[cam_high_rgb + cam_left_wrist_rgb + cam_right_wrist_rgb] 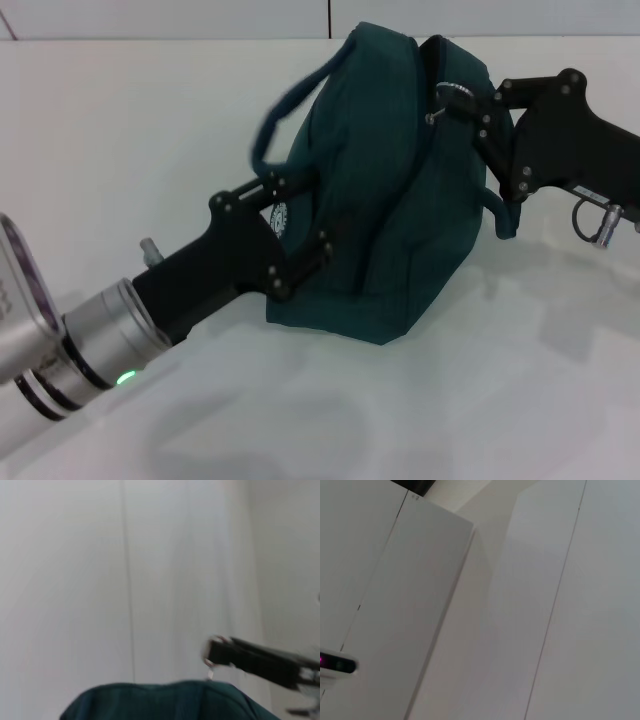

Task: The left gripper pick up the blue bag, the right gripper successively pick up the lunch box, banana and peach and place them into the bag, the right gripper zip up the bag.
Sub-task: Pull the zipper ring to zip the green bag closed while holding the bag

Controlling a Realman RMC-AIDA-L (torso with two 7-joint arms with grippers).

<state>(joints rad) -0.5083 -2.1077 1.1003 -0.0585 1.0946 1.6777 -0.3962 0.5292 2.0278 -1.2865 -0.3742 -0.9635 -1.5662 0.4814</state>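
Observation:
The bag's zipper gapes past its pull and my left gripper is at the handle's base, so it should regrip the bag's side [305, 218] before my right gripper pulls.
The blue bag [390, 210] stands on the white table in the middle of the head view, one rope handle [285, 105] arching up on its left. My left gripper [298, 215] presses against the bag's left side by the handle's base and is half open. My right gripper [468, 108] is at the bag's upper right, its fingers closed around the metal ring zipper pull [455, 96]. The bag's top [165, 700] and the right gripper [216, 654] also show in the left wrist view. The lunch box, banana and peach are out of view; the bag's inside is hidden.
The white table [480, 400] spreads around the bag, and a pale wall [200, 18] stands behind it. The right wrist view shows only white panels [435, 605] and a small device with a pink light [335, 664].

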